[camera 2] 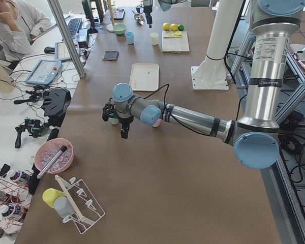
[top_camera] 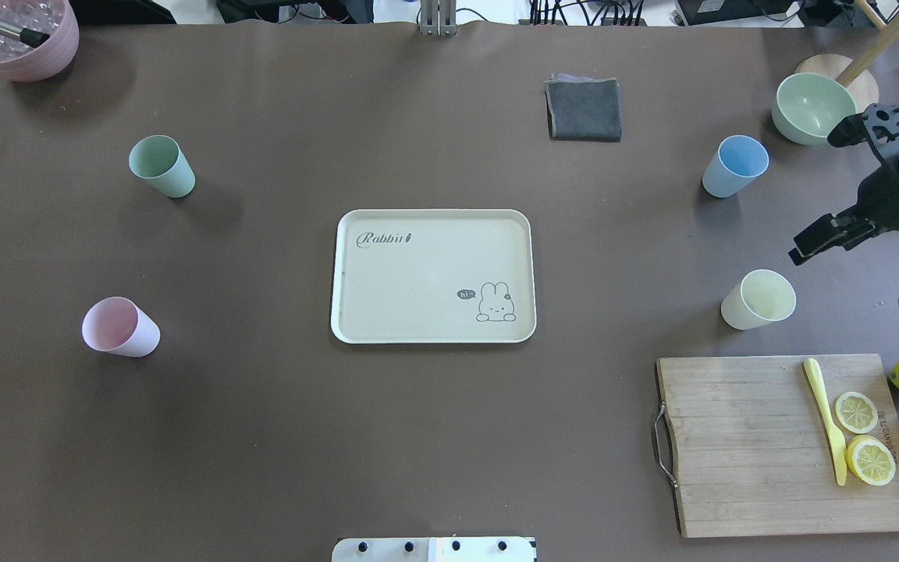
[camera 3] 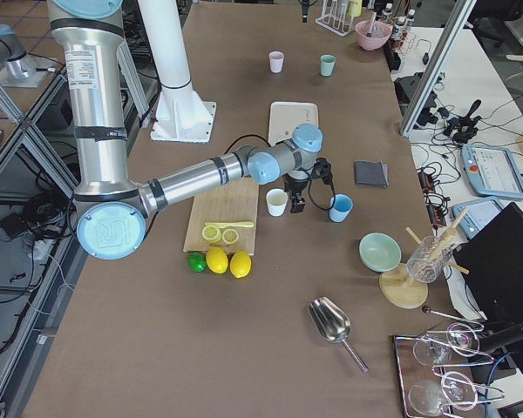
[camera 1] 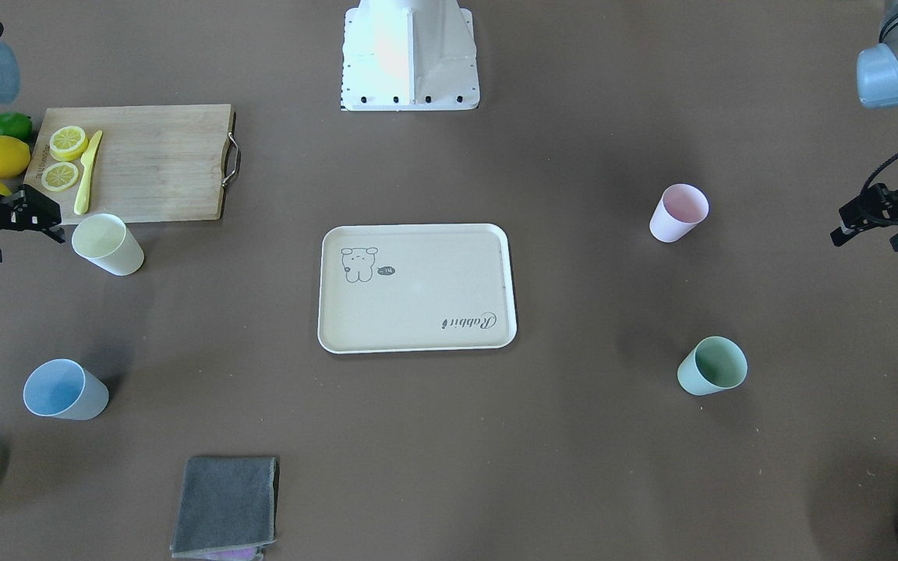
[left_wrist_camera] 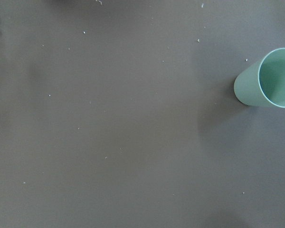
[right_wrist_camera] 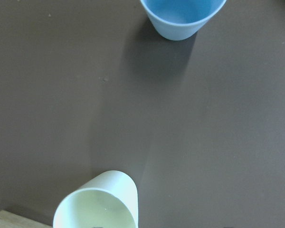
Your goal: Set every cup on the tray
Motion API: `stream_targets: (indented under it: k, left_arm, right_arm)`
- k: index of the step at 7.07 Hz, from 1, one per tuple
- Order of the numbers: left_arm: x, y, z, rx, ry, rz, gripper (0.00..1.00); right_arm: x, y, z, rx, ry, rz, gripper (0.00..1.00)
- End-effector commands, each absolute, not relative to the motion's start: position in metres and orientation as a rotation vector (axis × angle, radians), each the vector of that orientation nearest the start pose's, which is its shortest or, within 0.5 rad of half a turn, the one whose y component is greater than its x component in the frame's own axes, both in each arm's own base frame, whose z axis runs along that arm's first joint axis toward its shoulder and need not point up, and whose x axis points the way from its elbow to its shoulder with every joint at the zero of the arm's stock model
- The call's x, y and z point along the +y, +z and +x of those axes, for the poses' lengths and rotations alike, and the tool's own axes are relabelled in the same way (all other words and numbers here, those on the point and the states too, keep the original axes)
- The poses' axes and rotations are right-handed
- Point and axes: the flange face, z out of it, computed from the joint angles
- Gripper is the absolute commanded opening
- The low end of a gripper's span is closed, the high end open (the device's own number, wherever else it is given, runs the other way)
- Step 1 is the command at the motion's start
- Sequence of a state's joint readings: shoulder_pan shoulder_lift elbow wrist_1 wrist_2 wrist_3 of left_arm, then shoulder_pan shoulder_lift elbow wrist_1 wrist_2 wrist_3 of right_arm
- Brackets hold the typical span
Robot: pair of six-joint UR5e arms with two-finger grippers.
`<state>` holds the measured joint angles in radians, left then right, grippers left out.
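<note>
The robot's left gripper should next move to the pink cup's rim [camera 1: 704, 209], on the cup's side away from the cream tray, and close there.
The cream tray [top_camera: 434, 212] [camera 1: 418, 227] lies at the table's middle with nothing on it. The pale yellow cup [top_camera: 758, 300] [right_wrist_camera: 97, 206] and the light blue cup [top_camera: 734, 165] [right_wrist_camera: 183, 16] stand on my right side. The pink cup [top_camera: 118, 328] [camera 1: 677, 213] and the mint green cup [top_camera: 161, 165] [left_wrist_camera: 268, 78] stand on my left side. My right gripper [camera 1: 20, 241] hovers above the table between the yellow and blue cups, open and empty. My left gripper [camera 1: 870, 238] hovers at the table's left edge, outward of the green cup, open and empty.
A wooden cutting board [top_camera: 738, 445] with lemon slices and a yellow knife lies near the yellow cup, whole lemons beside it. A grey cloth [top_camera: 584, 109], a pale green bowl [top_camera: 812, 108] and a mauve-pink vessel [top_camera: 16, 39] sit along the far edge.
</note>
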<state>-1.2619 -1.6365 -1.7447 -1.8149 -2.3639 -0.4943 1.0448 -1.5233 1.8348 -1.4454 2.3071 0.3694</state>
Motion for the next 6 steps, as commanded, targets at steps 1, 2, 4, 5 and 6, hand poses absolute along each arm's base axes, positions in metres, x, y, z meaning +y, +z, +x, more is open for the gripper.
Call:
stream_targets:
  k: [1, 2, 4, 5, 6]
  left_arm:
    - [-0.523, 0.507, 0.104, 0.884, 0.015, 0.129, 0.98]
    - [-0.523, 0.506, 0.104, 0.885, 0.014, 0.131, 0.98]
    - [-0.522, 0.503, 0.105, 0.887, 0.012, 0.132, 0.98]
    - [-0.522, 0.503, 0.107, 0.889, -0.003, 0.122, 0.97]
    - [-0.520, 0.503, 0.117, 0.892, -0.017, 0.097, 0.91]
  right_arm:
    - [-0.466, 0.508, -0.232, -0.811, -0.320, 0.055, 0.85]
    - [-0.468, 0.517, -0.240, -0.813, -0.318, 0.050, 0.81]
    - [-0.471, 0.535, -0.245, -0.819, -0.323, 0.056, 0.33]
    - [-0.472, 0.527, -0.247, -0.835, -0.332, 0.061, 0.00]
    - [-0.475, 0.518, -0.251, -0.856, -0.340, 0.060, 0.00]
